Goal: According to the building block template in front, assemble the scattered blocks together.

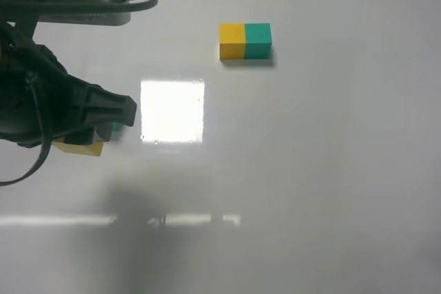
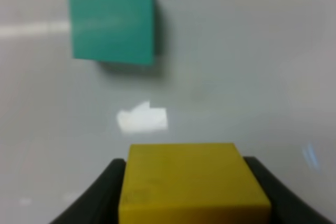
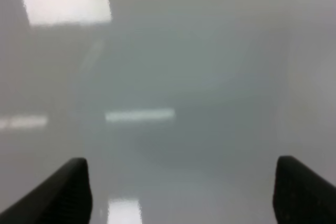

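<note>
The robot's left gripper will set the yellow cube free on the table (image 1: 94, 138) (image 2: 111, 97) against the near side of the teal-green cube.
The building block template (image 1: 245, 40), a bar of one yellow and one teal-green cube, lies at the back middle of the white table. My left gripper (image 1: 93, 137) is at the left and is shut on the yellow cube (image 2: 191, 182), whose edge shows under the arm (image 1: 83, 147). Its black fingers (image 2: 102, 192) press both sides of the cube. The teal-green cube (image 2: 112, 20) lies apart, just ahead of the held cube; only a sliver of it shows in the exterior view (image 1: 116, 127). My right gripper (image 3: 181, 192) is open and empty over bare table, out of the exterior view.
The white table (image 1: 310, 170) is glossy, with a bright square light reflection (image 1: 172, 110) between the left arm and the template. The left arm's black body (image 1: 41, 94) covers the far left.
</note>
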### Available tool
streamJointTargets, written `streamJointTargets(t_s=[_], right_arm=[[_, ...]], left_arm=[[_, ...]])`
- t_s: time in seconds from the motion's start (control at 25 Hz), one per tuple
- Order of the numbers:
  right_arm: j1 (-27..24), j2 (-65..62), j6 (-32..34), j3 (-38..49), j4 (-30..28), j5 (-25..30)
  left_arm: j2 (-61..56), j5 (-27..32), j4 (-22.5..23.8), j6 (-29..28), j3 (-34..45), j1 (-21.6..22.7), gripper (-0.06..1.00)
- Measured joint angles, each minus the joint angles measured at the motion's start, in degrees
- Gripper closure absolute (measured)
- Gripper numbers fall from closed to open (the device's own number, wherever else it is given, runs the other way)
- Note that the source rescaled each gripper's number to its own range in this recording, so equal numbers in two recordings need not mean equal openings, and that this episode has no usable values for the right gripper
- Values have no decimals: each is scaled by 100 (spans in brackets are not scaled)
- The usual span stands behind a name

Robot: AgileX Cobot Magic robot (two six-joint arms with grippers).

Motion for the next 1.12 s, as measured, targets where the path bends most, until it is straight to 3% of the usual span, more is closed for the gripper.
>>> streamJointTargets(t_s=[0.24,0.4,1.12], right_arm=[[0,0,0,0,0,0],[0,0,0,0,0,0],[0,0,0,0,0,0]], left_arm=[[-97,-181,-109,554,268,876,94],[-92,-526,-206,829,268,1177,94],[232,-1511,-550,1292,732,1607,94]])
